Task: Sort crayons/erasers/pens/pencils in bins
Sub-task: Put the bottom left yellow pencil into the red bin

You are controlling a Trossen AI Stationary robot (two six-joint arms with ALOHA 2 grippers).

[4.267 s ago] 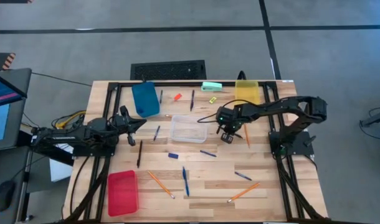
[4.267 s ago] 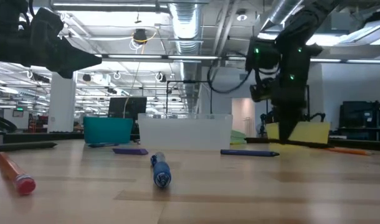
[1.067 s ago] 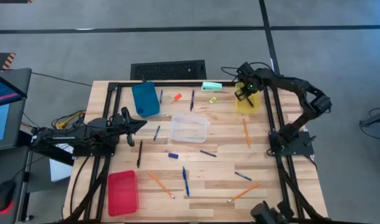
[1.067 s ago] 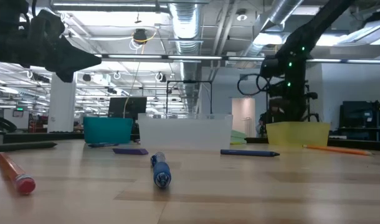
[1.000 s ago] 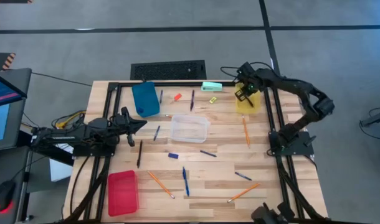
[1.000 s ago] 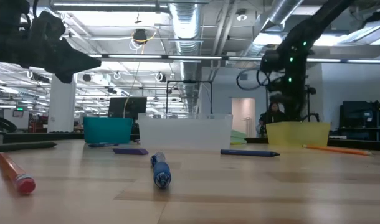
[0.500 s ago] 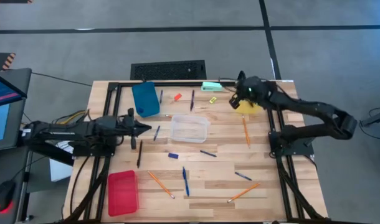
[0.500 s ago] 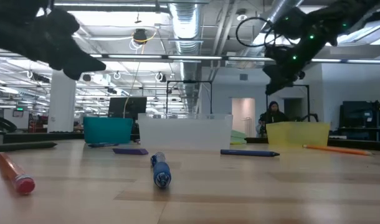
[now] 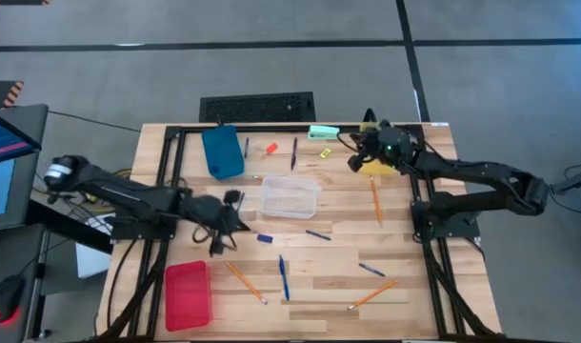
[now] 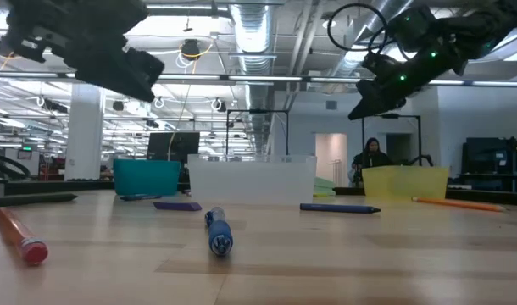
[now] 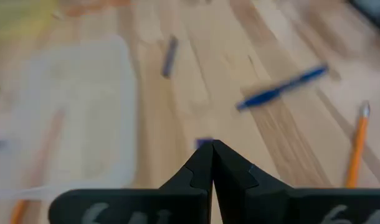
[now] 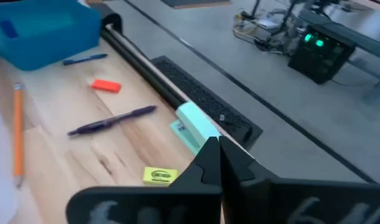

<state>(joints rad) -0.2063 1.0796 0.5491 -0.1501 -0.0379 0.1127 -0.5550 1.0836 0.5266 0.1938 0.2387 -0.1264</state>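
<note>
Next, my left gripper takes hold of the orange pencil's middle [image 9: 247, 284] [image 11: 353, 175], where the pencil is lying between the red bin and the blue pen nearby.
My left gripper [image 9: 239, 224] is shut and hangs above mid-table, its tips [image 11: 212, 151] just short of the blue eraser [image 11: 204, 142]. My right gripper [image 9: 352, 163] is shut [image 12: 215, 147], held high beside the yellow bin [image 9: 382, 164], with the yellow eraser [image 12: 159, 176] and the orange-red eraser [image 12: 106, 86] lying ahead of it. The blue bin [image 9: 223, 151], clear bin [image 9: 290, 197] and red bin [image 9: 187, 294] stand on the table. Blue pens [image 9: 284, 278] and orange pencils [image 9: 375, 202] lie flat, scattered about.
A flat mint-green object [image 9: 324, 132] lies at the far edge by a black frame rail [image 12: 146, 68]. A black pen [image 9: 213, 234] lies under my left arm. A black panel lies on the floor beyond the table. A person [image 10: 371, 159] stands far behind.
My left arm has reached out from the table's left edge toward the middle, dropping slightly toward the near edge, and now ends by the blue eraser. My right gripper has risen from over the yellow bin and swung toward the table's left.
</note>
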